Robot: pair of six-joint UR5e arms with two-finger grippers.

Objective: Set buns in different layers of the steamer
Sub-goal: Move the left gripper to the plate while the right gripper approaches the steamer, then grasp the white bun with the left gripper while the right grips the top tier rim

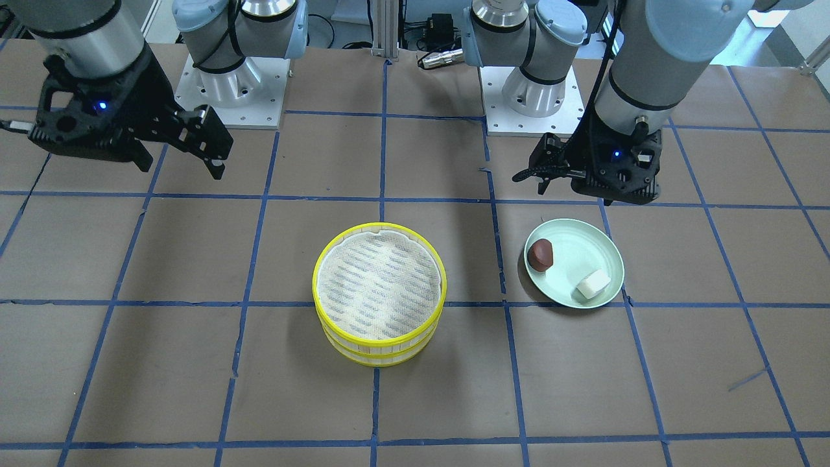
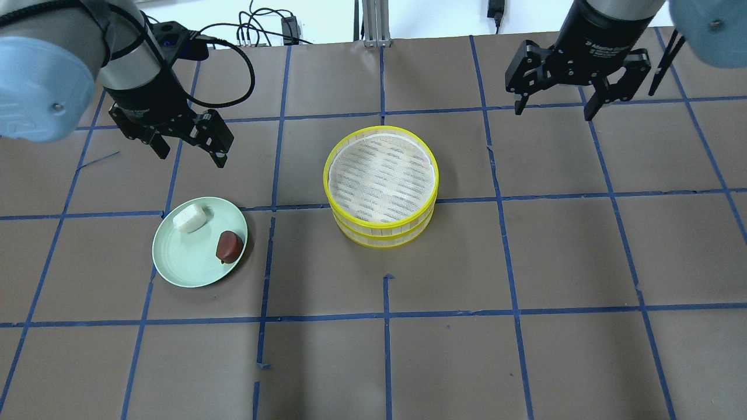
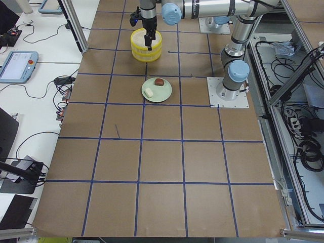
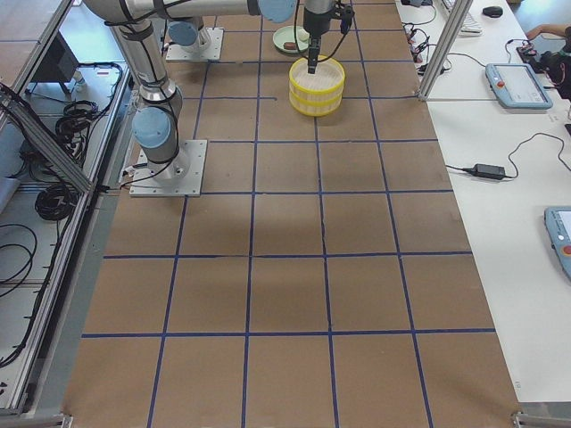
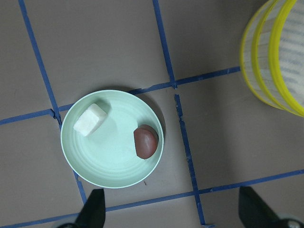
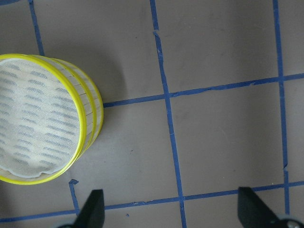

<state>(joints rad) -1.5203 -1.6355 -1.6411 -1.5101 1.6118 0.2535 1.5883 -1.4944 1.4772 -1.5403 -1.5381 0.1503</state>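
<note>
I will next grab the middle of the white bun point(image 1: 593, 284) point(image 5: 90, 119) with my left gripper, beside the brown bun on the pale green plate.
The two steamer layers point(image 2: 380, 186) are stacked at the table's middle, and the top liner is bare; they also show in the front view point(image 1: 379, 292). The white bun point(image 2: 190, 218) and the reddish-brown bun point(image 2: 229, 245) lie on a pale green plate point(image 2: 184, 265). My left gripper point(image 2: 191, 153) hangs open and empty above the table just beyond the plate. Its wrist view shows the white bun point(image 5: 90, 119), the brown bun point(image 5: 145, 141) and the stack's edge point(image 5: 280, 61). My right gripper point(image 2: 553, 109) is open and empty, high and to the far right of the stack point(image 6: 42, 118).
Brown paper with a blue tape grid covers the table point(image 2: 525, 262). The two arm bases point(image 1: 233, 84) stand at the robot's edge. Cables and an aluminium post point(image 2: 373, 23) lie past the far edge.
</note>
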